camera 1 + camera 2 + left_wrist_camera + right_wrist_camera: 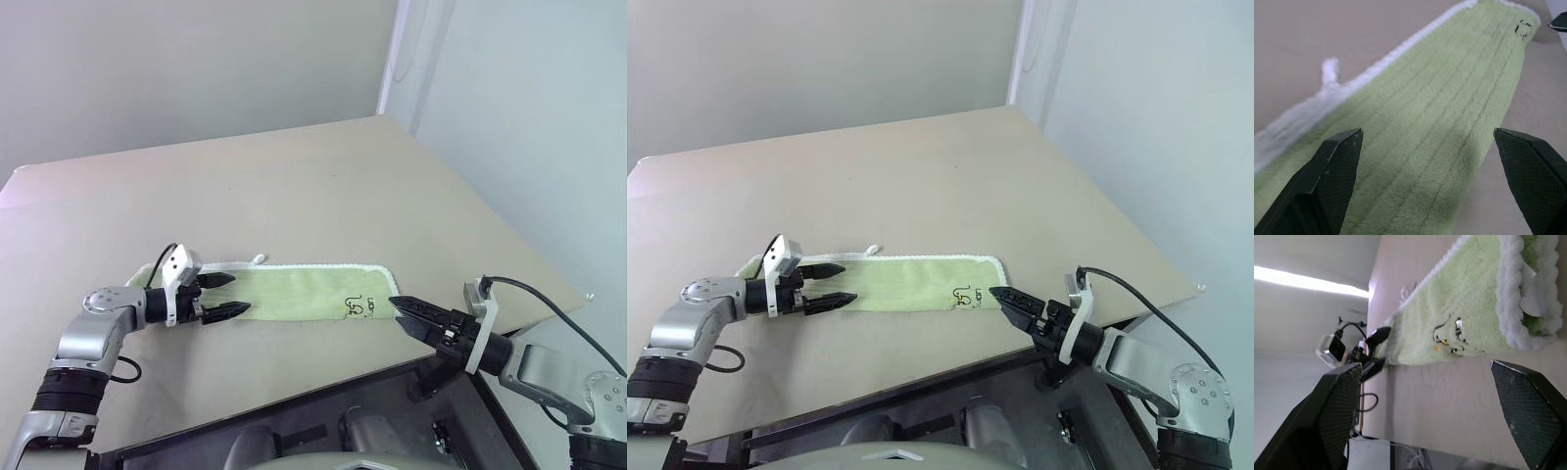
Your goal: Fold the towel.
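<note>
The towel's plain end is lying under my left gripper, so next my right gripper grabs the end with black marks (384,294) and pulls the towel clear before folding it.
The towel (294,292) lies flat on the table as a long narrow light-green strip with white stitched edging. Its small white loop tag (258,259) sticks out of the far edge, and black scribbled marks (356,306) sit near its right end. My left gripper (227,296) hovers open over the towel's left end, pointing along the strip with nothing between its fingers. In the left wrist view the towel (1449,122) runs away between the two fingers. My right gripper (400,309) is open just off the towel's right end, pointing at it and holding nothing.
The beige table (323,186) stretches far behind the towel. Its front edge runs close below the towel, and its right corner (578,294) lies just past my right arm. A pale wall stands behind.
</note>
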You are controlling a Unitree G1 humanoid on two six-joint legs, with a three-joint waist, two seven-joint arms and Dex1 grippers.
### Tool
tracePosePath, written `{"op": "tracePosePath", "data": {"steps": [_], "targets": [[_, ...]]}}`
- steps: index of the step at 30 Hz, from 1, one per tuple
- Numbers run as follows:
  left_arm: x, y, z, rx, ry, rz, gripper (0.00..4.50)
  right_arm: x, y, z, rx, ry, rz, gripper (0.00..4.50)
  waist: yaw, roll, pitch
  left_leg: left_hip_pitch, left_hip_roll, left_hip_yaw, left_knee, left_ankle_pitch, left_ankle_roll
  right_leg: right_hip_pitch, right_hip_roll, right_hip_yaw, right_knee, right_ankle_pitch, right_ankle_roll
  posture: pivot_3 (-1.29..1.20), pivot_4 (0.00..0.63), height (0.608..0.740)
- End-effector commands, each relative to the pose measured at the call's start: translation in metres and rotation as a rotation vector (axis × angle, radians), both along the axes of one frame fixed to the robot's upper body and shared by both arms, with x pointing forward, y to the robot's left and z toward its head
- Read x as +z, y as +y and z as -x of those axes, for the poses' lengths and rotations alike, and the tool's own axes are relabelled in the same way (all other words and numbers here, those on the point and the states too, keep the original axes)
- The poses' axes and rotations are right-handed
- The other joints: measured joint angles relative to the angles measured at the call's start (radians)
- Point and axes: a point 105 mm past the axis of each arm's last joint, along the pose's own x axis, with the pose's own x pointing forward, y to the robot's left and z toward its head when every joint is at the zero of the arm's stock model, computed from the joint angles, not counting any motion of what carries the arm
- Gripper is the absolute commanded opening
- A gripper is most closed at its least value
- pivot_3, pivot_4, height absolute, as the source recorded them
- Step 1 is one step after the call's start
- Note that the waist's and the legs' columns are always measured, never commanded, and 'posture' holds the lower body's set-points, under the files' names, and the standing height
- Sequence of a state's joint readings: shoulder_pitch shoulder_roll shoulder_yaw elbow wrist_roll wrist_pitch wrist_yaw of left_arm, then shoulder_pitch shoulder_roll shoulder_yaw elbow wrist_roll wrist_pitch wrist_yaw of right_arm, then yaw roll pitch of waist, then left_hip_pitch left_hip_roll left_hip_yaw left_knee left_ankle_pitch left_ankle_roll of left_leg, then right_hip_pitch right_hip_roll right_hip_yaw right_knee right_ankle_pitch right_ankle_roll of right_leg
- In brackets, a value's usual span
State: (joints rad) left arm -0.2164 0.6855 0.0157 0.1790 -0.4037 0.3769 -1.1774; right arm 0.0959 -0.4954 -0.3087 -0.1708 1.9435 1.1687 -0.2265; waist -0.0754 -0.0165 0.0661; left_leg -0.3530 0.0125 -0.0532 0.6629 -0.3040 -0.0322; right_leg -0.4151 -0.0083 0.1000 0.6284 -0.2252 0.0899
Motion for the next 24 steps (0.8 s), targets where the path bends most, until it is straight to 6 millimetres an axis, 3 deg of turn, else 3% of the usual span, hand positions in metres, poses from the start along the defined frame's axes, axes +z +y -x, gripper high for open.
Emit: {"op": "tracePosePath", "data": {"steps": [1, 6, 12, 19, 22, 24], "targets": [[0.018, -0.004, -0.004, -0.023, -0.075, -0.004, 4.50, -0.012, 0.002, -0.010, -0.038, 0.057, 0.066, 4.40, 0.002, 0.000, 0.000, 0.000, 0.000, 0.000, 0.000, 0.000, 0.000, 0.000, 0.000, 0.000, 0.000, 0.000, 0.000, 0.00, 0.000, 0.740], [0.029, -0.005, -0.007, -0.006, -0.103, 0.007, 4.50, -0.013, 0.006, -0.013, -0.057, 0.078, 0.045, 4.40, 0.004, 0.000, 0.000, 0.000, 0.000, 0.000, 0.000, 0.000, 0.000, 0.000, 0.000, 0.000, 0.000, 0.000, 0.000, 0.00, 0.000, 0.740], [0.027, -0.007, -0.006, -0.002, -0.101, 0.008, 4.50, -0.020, 0.001, -0.027, -0.136, 0.103, 0.061, 4.40, 0.003, 0.000, 0.000, 0.000, 0.000, 0.000, 0.000, 0.000, 0.000, 0.001, 0.000, 0.000, 0.000, 0.000, 0.000, 0.00, 0.000, 0.740], [0.032, -0.007, -0.009, 0.014, -0.111, 0.001, 4.50, -0.012, 0.007, -0.044, -0.158, 0.060, 0.065, 4.40, 0.004, 0.000, 0.000, 0.003, 0.000, 0.000, 0.001, 0.000, 0.000, 0.001, 0.000, 0.000, 0.000, 0.000, 0.000, 0.00, 0.000, 0.740], [0.032, -0.006, -0.010, 0.026, -0.113, 0.005, 4.50, -0.006, 0.010, -0.046, -0.145, 0.034, 0.058, 3.79, 0.004, 0.000, 0.000, 0.001, 0.000, 0.000, 0.000, 0.000, 0.000, -0.002, 0.000, 0.000, 0.000, 0.000, 0.000, 0.00, 0.000, 0.740], [0.032, -0.005, -0.011, 0.035, -0.113, 0.011, 4.50, -0.005, 0.010, -0.046, -0.147, 0.024, 0.062, 3.11, 0.005, 0.000, 0.000, -0.003, 0.000, 0.000, 0.000, 0.000, 0.000, -0.005, 0.000, 0.000, 0.000, 0.000, 0.000, 0.00, 0.000, 0.740]]}}
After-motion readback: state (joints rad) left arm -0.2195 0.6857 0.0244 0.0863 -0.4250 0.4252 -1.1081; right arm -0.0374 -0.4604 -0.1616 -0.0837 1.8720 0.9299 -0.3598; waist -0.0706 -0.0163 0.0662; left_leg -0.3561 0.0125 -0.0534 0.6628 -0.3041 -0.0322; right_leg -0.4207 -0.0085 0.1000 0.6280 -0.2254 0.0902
